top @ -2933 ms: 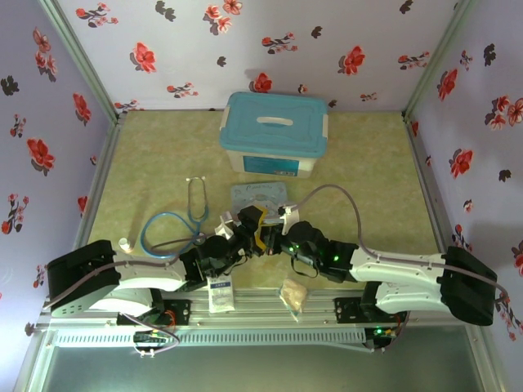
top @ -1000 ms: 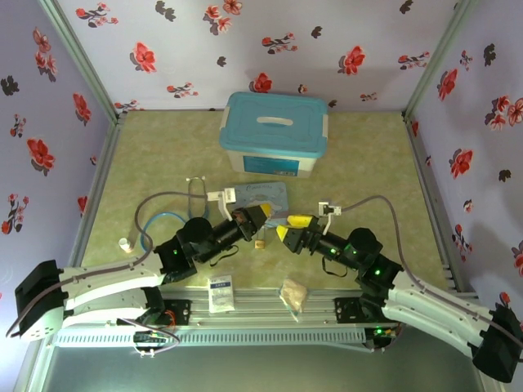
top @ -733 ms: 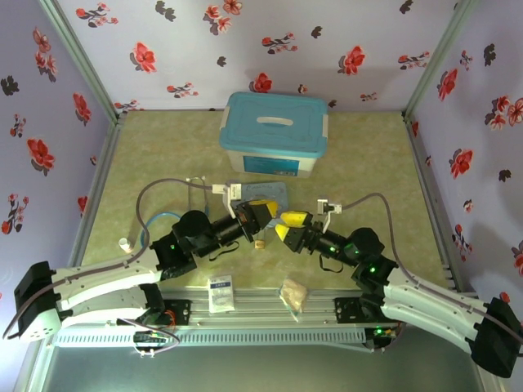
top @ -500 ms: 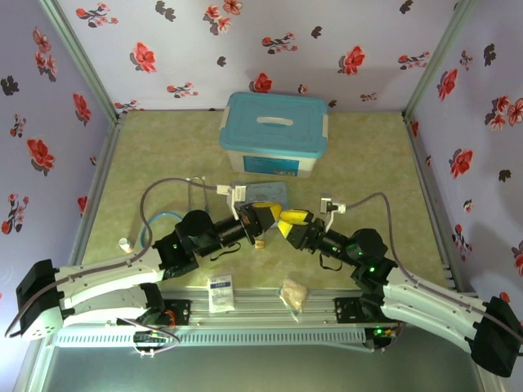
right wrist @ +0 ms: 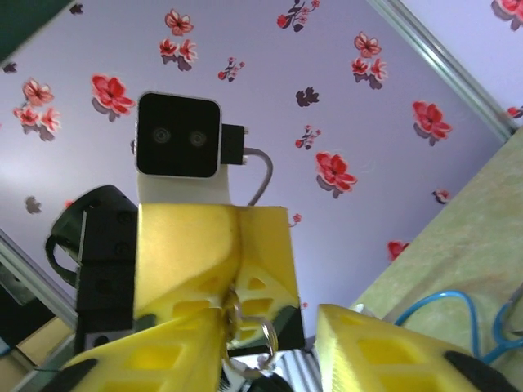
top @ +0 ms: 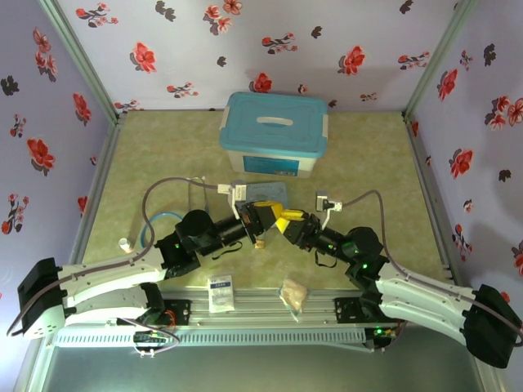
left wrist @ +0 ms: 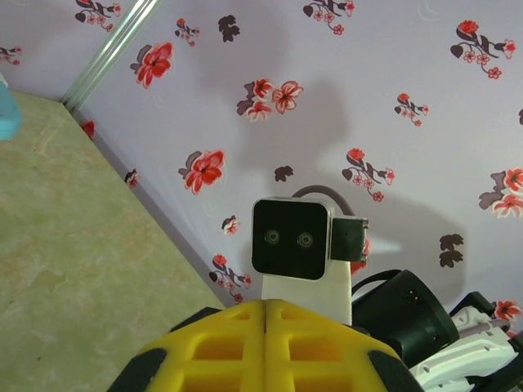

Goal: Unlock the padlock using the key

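Observation:
The left gripper's fingers cover the key's blade, so the right gripper should pinch the key's head (right wrist: 234, 312) while the left gripper opens and lets go of the key before unlocking the padlock.
In the top view my left gripper (top: 271, 214) and right gripper (top: 284, 222) meet tip to tip above the table's near middle. The left gripper (left wrist: 265, 304) is shut, its yellow fingers pressed together. In the right wrist view the key (right wrist: 234, 304) and its silvery ring (right wrist: 270, 335) stick out of the left gripper's (right wrist: 239, 261) seam. My right gripper (right wrist: 270, 317) stands open around the ring, its left finger (right wrist: 163, 351) against the key and its right finger (right wrist: 384, 347) clear of it. The small brass padlock (top: 260, 242) lies on the table just below both grippers.
A blue-lidded box (top: 274, 135) stands at the back. A pale blue tin (top: 260, 193) lies just behind the grippers, and a stethoscope (top: 167, 224) to the left. A white sachet (top: 220, 292) and a tan packet (top: 294, 294) sit at the near edge. Floral walls enclose three sides.
The right gripper has moved left up to the left gripper's tips, and its jaws have narrowed around the key ring. The left gripper has shifted slightly right and stayed shut.

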